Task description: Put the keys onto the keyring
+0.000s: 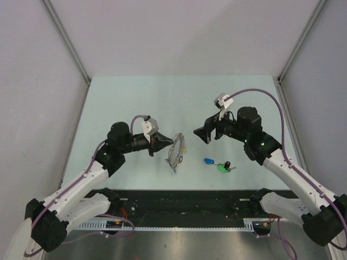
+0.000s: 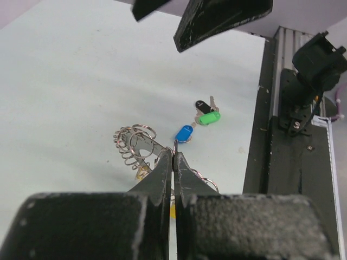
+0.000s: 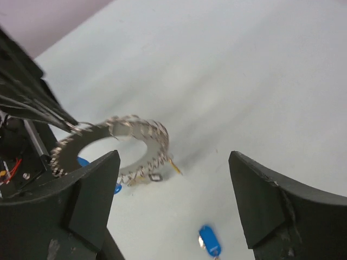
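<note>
The robot's right gripper should move to the blue key next and close on its end [image 1: 205, 160] [image 3: 203, 237] nearest the keyring.
My left gripper [image 1: 164, 144] is shut on the rim of the keyring [image 1: 177, 150], a grey ring edged with wire loops, and holds it tilted up on edge. In the left wrist view the shut fingertips [image 2: 174, 155] pinch a wire loop of the keyring [image 2: 134, 143]. To the right of the ring my right gripper [image 1: 203, 133] hangs open and holds nothing. Loose keys lie on the table: blue [image 1: 208, 161], green [image 1: 222, 168] and black [image 1: 227, 164]. In the right wrist view, the keyring [image 3: 147, 135] lies past the open gripper [image 3: 173, 157], a yellow-headed key [image 3: 174, 166] hanging from it, and the blue key [image 3: 210, 240] lies below.
The pale green table [image 1: 135, 103] has a black rail [image 1: 184, 199] along its near edge, between the arm bases. Grey walls and metal posts [image 1: 68, 40] enclose the back and both sides.
</note>
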{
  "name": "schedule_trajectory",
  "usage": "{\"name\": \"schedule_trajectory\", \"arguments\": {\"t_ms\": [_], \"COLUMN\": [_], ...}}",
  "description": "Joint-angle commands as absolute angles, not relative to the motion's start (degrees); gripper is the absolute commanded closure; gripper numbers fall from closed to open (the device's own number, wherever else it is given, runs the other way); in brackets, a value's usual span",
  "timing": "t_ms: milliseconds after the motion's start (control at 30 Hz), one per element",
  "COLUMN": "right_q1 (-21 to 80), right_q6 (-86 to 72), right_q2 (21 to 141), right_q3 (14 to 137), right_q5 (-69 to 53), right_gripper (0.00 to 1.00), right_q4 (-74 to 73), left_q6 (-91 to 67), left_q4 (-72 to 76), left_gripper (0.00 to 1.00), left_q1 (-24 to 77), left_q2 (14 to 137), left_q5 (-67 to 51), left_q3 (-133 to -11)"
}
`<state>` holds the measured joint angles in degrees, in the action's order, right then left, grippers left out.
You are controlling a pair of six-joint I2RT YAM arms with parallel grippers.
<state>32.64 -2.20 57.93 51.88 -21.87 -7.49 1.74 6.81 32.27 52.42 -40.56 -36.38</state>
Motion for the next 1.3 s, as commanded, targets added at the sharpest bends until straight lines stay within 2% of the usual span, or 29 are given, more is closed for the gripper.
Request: {"name": "schedule_trajectory", "arguments": {"t_ms": [0,267,400,700,933,967,1033,1067,1133,1267], "right_q1": [31.7,31.2,32.3,45.7,48.3,48.3,48.4,48.6,49.0,49.7], "right_q6": [-8.7,-14.9,-15.6,-17.1,-18.1,-18.2,-17.9,-18.0,-18.1,-18.1], "right_q2": [56.6,56.4,58.8,69.1,74.3,74.8,76.4,76.7,78.0,79.8], "right_q3": [52.4,45.6,42.1,41.7,41.5,41.4,41.5,41.4,41.5,41.5], "right_q5": [-12.2,-7.3,-6.9,9.8,12.2,12.7,13.3,13.2,13.2,14.2], "right_gripper": [0.12,0.13,0.18,0.2,0.25,0.26,0.35,0.43,0.5,0.57], "right_q4": [-17.7,-23.3,-22.0,-19.4,-17.0,-16.9,-16.4,-16.2,-15.5,-14.9], "left_q6": [-2.6,-4.7,-3.1,-0.2,1.8,1.9,1.8,1.9,1.8,1.9], "left_q4": [10.8,4.6,1.0,-1.6,-2.3,-2.5,-2.5,-2.3,-2.3,-2.6], "left_gripper": [1.0,1.0,0.99,1.0,1.0,1.0,1.0,0.99,1.0,1.0], "left_q1": [31.0,28.7,28.3,27.7,27.6,27.6,27.7,27.6,27.6,27.6], "left_q2": [47.7,38.7,35.4,33.3,33.0,32.7,32.5,32.5,32.7,33.1], "left_q5": [-33.9,-24.1,-20.0,-14.3,-13.2,-12.9,-13.2,-13.3,-13.8,-14.0], "left_q3": [-35.9,-34.5,-34.3,-33.8,-33.9,-33.8,-33.8,-33.7,-33.7,-33.7]}}
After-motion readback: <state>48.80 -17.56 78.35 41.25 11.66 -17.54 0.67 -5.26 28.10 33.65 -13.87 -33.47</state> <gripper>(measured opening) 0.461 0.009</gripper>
